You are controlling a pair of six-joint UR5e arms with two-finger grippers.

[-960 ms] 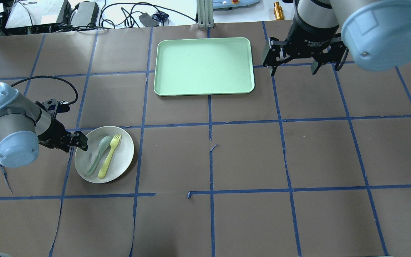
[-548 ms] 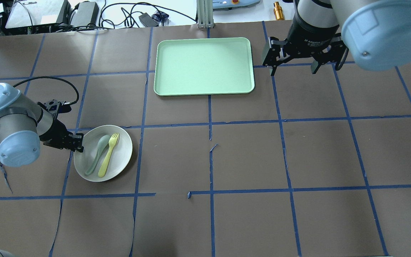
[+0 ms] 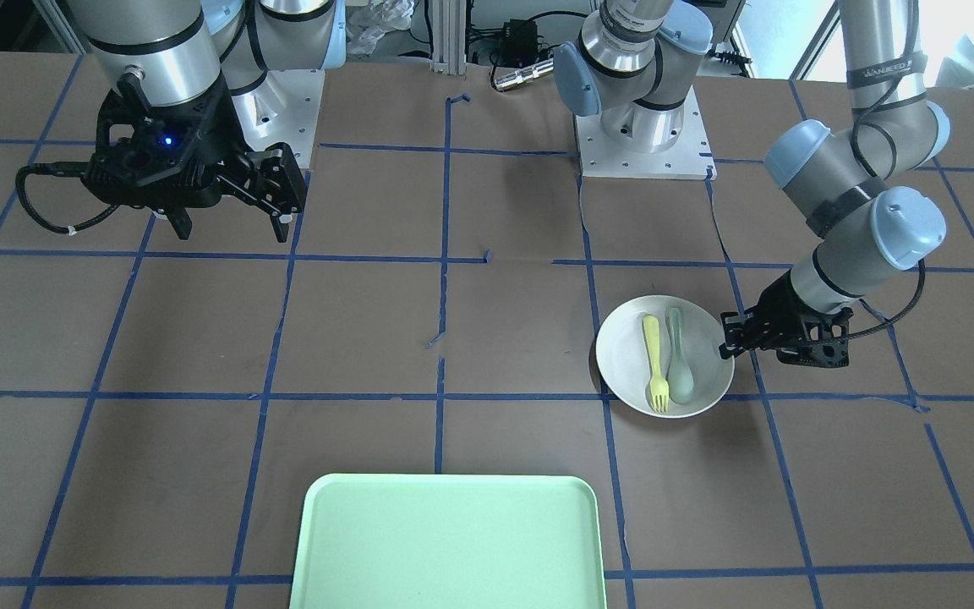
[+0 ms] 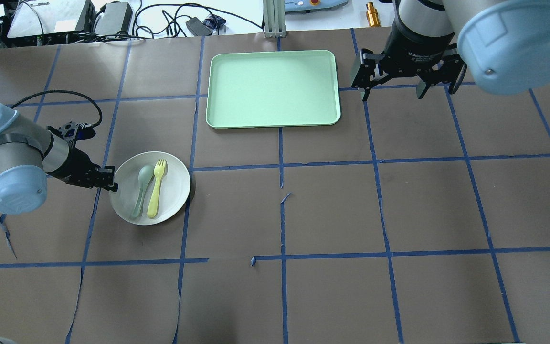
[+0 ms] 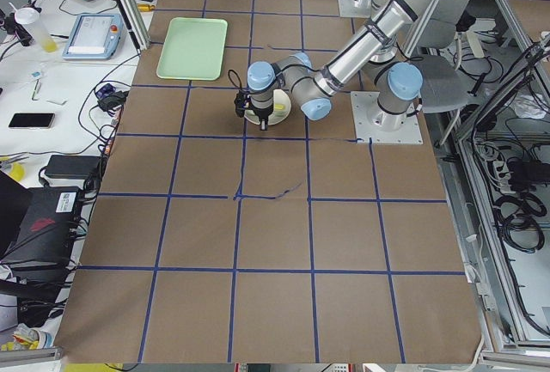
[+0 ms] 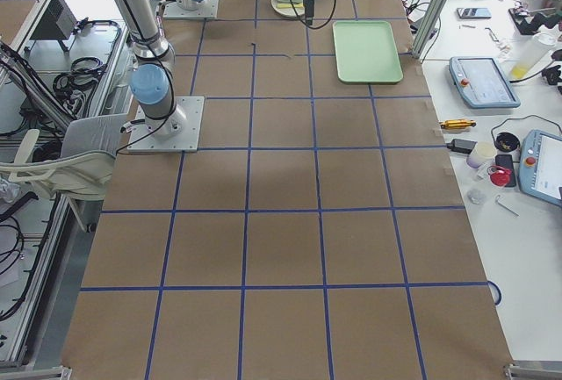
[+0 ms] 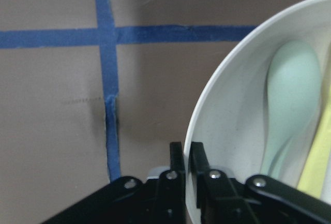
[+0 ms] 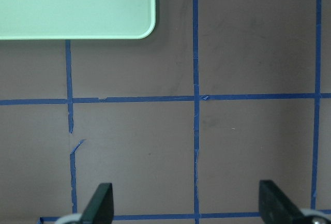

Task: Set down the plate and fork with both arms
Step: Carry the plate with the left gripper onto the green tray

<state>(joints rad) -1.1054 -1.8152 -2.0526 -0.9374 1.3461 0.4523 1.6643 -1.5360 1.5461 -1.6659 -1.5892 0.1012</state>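
Note:
My left gripper has the white plate. It will put the plate down in the middle of the mint-green tray (image 3: 452, 598).
The white plate (image 4: 172, 191) is held just above the table at the left, with the pale yellow fork (image 4: 155, 193) and a grey-green spoon (image 4: 140, 190) lying in it. My left gripper (image 4: 111, 184) is shut on the plate's left rim; the left wrist view shows both fingers pinching the rim (image 7: 187, 164). The front view shows the plate (image 3: 622, 355), the fork (image 3: 654, 362) and the left gripper (image 3: 728, 342) too. My right gripper (image 4: 392, 91) is open and empty, hovering to the right of the tray; its fingertips (image 8: 101, 203) show in the right wrist view.
A mint-green rectangular tray (image 4: 273, 89) lies at the back centre of the table, also seen in the front view (image 3: 446, 545) and the right wrist view (image 8: 77, 6). Blue tape lines cross the brown table cover. Cables and equipment sit beyond the far edge.
My left gripper has lifted the plate with fork and spoon and moved it back and slightly to the right, toward the tray. The right arm has stayed still.

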